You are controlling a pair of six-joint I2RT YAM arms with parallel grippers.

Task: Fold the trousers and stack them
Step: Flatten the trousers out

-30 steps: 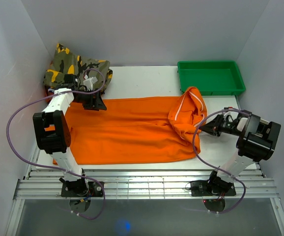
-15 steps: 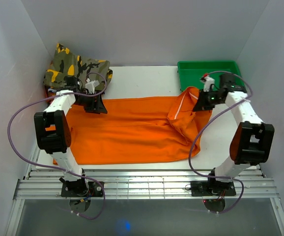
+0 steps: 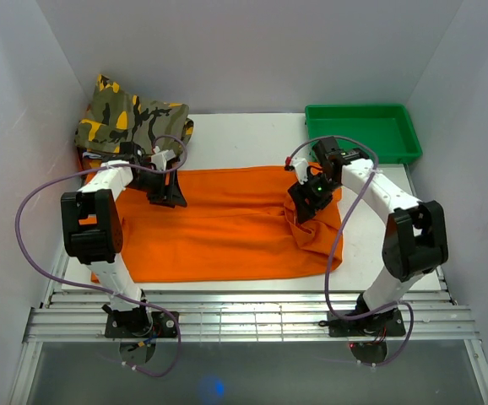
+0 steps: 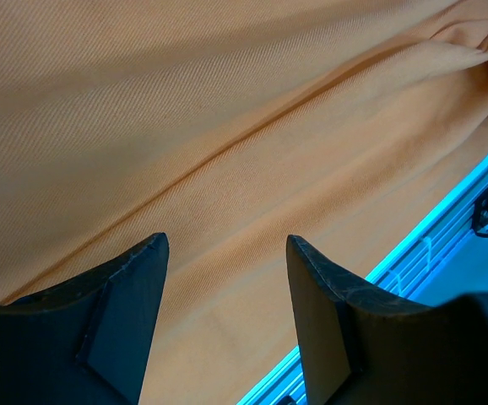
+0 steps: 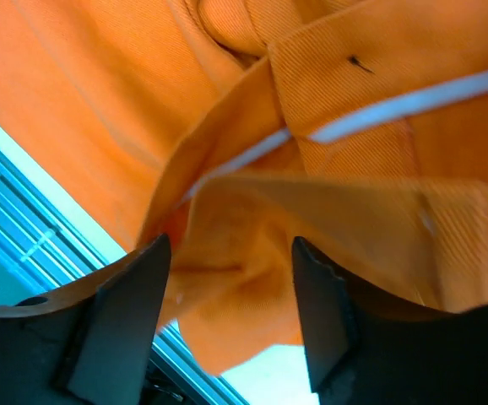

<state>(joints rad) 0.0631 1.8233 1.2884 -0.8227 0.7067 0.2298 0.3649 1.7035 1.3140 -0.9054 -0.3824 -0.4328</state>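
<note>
The end of the orange trousers lies bunched under my right gripper, so I will take its hanging fold (image 5: 237,253) and pull it out flat before I fold the trousers.
The orange trousers (image 3: 219,224) lie spread across the white table, and their right end is bunched into a heap (image 3: 318,229). My left gripper (image 3: 166,192) hovers low over the upper left part of the fabric (image 4: 227,126); it is open (image 4: 227,245) with nothing between the fingers. My right gripper (image 3: 311,196) sits on top of the bunched end. Its jaws stand open (image 5: 230,245) around a hanging fold of orange cloth (image 5: 252,287) with a white trim line (image 5: 413,105), and they do not pinch it.
A folded camouflage garment (image 3: 130,122) lies at the back left corner, just behind the left gripper. A green tray (image 3: 358,108) stands at the back right. Grey walls close in both sides, and a metal rail (image 3: 244,316) runs along the near edge.
My right arm swung from the table's right edge, past the green tray, onto the bunched trouser end, and its jaws opened. The raised fold dropped lower. My left gripper shifted slightly right.
</note>
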